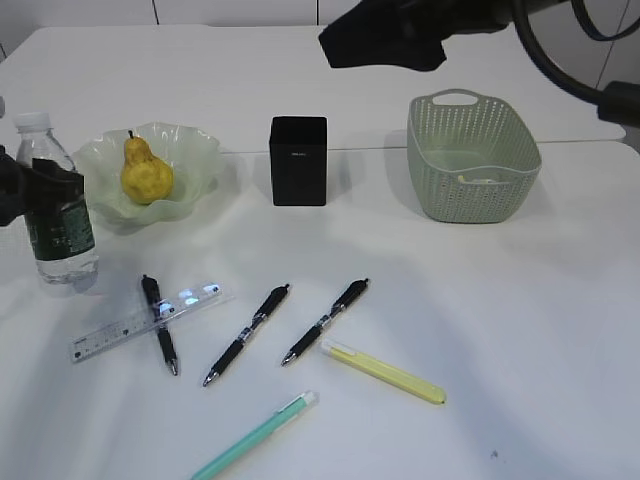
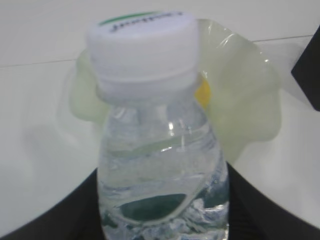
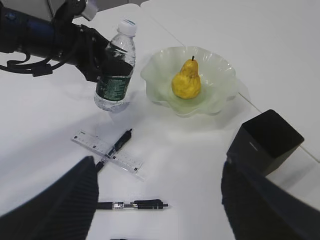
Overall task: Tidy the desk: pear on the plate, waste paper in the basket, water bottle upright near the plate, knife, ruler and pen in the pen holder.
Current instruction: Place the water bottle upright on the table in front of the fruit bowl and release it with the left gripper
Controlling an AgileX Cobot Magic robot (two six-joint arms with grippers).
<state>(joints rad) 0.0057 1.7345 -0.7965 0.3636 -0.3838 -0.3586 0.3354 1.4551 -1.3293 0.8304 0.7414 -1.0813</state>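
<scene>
The water bottle, still tilted beside the plate, will go down upright from my left gripper onto the bare desk [image 1: 82, 279] between the plate and the ruler.
The water bottle [image 1: 55, 200] is tilted just above the desk's left, beside the plate [image 1: 195, 150], with my left gripper [image 1: 40, 190] shut on its body [image 2: 160, 150]. The pear [image 1: 146, 170] sits on the plate. My right gripper [image 1: 385, 40] hangs open high above the desk, nothing between its fingers [image 3: 60, 200]. Below it lies a black pen [image 3: 132, 204]. The ruler [image 1: 140, 325] rests across another black pen [image 1: 160, 325]. The yellow knife [image 1: 385, 372] lies front right. The pen holder [image 1: 298, 160] stands mid-desk, the basket [image 1: 470, 155] to its right.
A third black pen [image 1: 325, 320] and a mint-green pen [image 1: 255, 435] lie near the front. Something pale lies in the basket's bottom [image 1: 480, 178]. The pen holder [image 3: 265, 140] stands close to my right gripper's right finger in the wrist view.
</scene>
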